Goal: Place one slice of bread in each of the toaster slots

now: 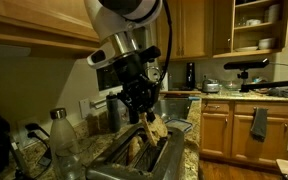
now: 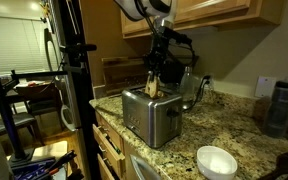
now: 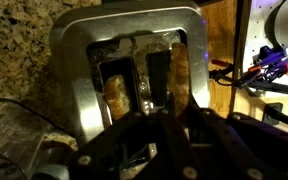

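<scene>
The robot's gripper needs to release the second slice of bread in the empty toaster slot (image 1: 152,155) (image 3: 159,86) next to the browned slice.
The shiny silver toaster (image 2: 154,118) stands on the granite counter, and it also fills the bottom of an exterior view (image 1: 124,165). From the wrist view its toaster slots (image 3: 156,75) run side by side. A browned slice of bread (image 3: 117,97) sits in the left slot. My gripper (image 2: 157,68) hangs directly above the toaster, shut on a second slice of bread (image 2: 152,89) that points down at the top of the toaster. In the wrist view this held slice (image 3: 179,68) shows edge-on over the right slot, with the dark gripper (image 3: 176,108) below it.
A clear bottle (image 1: 62,138) stands beside the toaster. A white bowl (image 2: 216,160) sits near the counter's front edge, and a dark bottle (image 2: 281,106) stands by the wall. Wooden cabinets (image 2: 209,12) hang overhead. A camera stand (image 2: 74,90) rises next to the counter.
</scene>
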Available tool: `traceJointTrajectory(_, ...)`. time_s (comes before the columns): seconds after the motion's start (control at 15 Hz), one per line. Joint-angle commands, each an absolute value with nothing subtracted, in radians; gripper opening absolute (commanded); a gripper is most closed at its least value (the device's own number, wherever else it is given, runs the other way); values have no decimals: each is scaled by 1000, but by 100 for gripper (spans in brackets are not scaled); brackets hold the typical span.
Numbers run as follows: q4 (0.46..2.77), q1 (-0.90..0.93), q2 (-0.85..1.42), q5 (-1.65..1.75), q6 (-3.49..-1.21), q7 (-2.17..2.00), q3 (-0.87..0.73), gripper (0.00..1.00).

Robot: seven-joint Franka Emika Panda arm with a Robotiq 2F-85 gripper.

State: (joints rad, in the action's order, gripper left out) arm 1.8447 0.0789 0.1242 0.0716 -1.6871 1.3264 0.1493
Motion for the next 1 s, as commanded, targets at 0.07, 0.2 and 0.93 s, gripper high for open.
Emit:
traceJointTrajectory(0.07, 1865, 93, 118, 117, -1740, 1325, 148, 8)
traceJointTrajectory(0.2, 1863, 95, 124, 118, -1749, 1328, 151, 8)
traceJointTrajectory(0.93, 1826, 97, 160, 82, -1743, 1333, 160, 8)
